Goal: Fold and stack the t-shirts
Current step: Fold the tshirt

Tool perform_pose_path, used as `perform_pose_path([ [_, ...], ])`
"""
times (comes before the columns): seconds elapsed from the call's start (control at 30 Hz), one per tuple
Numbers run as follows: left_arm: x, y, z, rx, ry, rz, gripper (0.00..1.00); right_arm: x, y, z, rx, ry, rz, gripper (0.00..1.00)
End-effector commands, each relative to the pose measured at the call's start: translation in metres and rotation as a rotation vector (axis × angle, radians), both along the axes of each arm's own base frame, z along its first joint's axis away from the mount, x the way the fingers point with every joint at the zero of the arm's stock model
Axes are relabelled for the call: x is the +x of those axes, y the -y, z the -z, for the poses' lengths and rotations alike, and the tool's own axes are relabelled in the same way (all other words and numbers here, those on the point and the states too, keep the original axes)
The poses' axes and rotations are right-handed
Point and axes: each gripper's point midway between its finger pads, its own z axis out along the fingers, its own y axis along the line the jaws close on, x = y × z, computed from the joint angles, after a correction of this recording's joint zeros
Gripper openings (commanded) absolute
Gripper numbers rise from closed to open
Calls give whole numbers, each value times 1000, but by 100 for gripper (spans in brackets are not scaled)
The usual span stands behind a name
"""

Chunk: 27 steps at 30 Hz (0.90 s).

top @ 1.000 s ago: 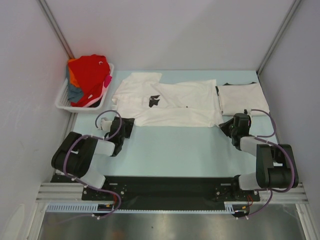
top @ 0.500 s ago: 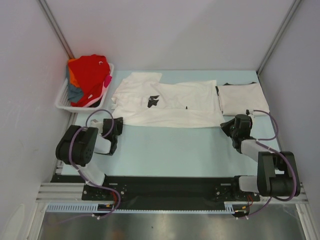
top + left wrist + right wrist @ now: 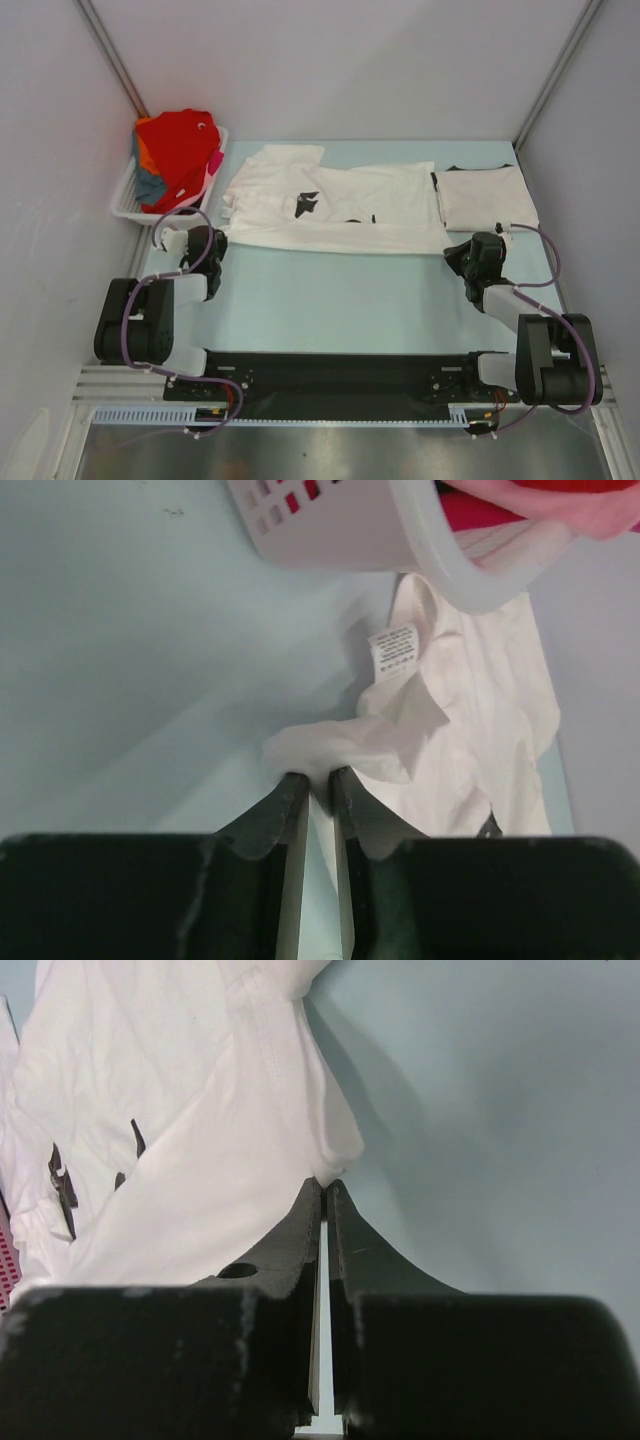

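A bunched fold at the white t-shirt's corner is in my left gripper, so it should open, let the fold spread and take the t-shirt's near edge (image 3: pixel 238 243) before lifting.
A white t-shirt (image 3: pixel 330 205) with small black chest prints lies spread across the middle of the table. My left gripper (image 3: pixel 216 238) sits at its near-left corner; in the left wrist view the left gripper (image 3: pixel 317 775) is shut on a bunched fold of the white t-shirt (image 3: pixel 470 740). My right gripper (image 3: pixel 457 250) is at the near-right corner; seen from the right wrist, the right gripper (image 3: pixel 326 1182) is shut on the tip of the white t-shirt (image 3: pixel 180 1140). A folded off-white t-shirt (image 3: pixel 487 197) lies at the far right.
A white slatted basket (image 3: pixel 128 195) at the far left holds red (image 3: pixel 180 140), orange, blue-grey and pink t-shirts; its rim (image 3: pixel 420 540) is just beyond my left fingers. Grey walls close in the left, right and back.
My left arm swung left to the shirt's near-left corner and its jaws closed on the cloth. My right gripper kept its hold and drew slightly nearer.
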Motion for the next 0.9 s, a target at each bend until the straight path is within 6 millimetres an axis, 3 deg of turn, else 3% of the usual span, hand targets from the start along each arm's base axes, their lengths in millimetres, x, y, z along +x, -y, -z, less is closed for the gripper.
perform_pose_path([
  [0.0, -6, -24, -7, 82, -40, -54, 21, 1, 9, -7, -30, 24, 43, 0],
  [0.03, -7, -36, -7, 82, -44, -84, 21, 1, 9, -7, -29, 24, 42, 0],
  [0.13, -14, -46, -3, 62, -68, -109, 22, 1, 9, -7, -28, 24, 43, 0],
  [0.23, -16, -51, -4, 55, -70, -107, 36, 1, 9, -7, -28, 24, 45, 0],
  [0.27, -16, -51, -4, 52, -71, -104, 49, 1, 10, -7, -28, 22, 46, 0],
  [0.37, -18, -46, -6, 48, -85, -66, 64, 1, 9, -8, -29, 24, 44, 0],
  [0.47, -17, -34, -9, 24, -74, -6, 72, 2, 8, -7, -24, 21, 39, 0],
  [0.67, -21, -7, -4, -82, -69, 99, 69, 3, 5, -3, -14, 10, 26, 0],
  [0.87, -37, -6, 9, -103, -96, 80, 62, 3, 5, -6, -16, 10, 25, 0],
])
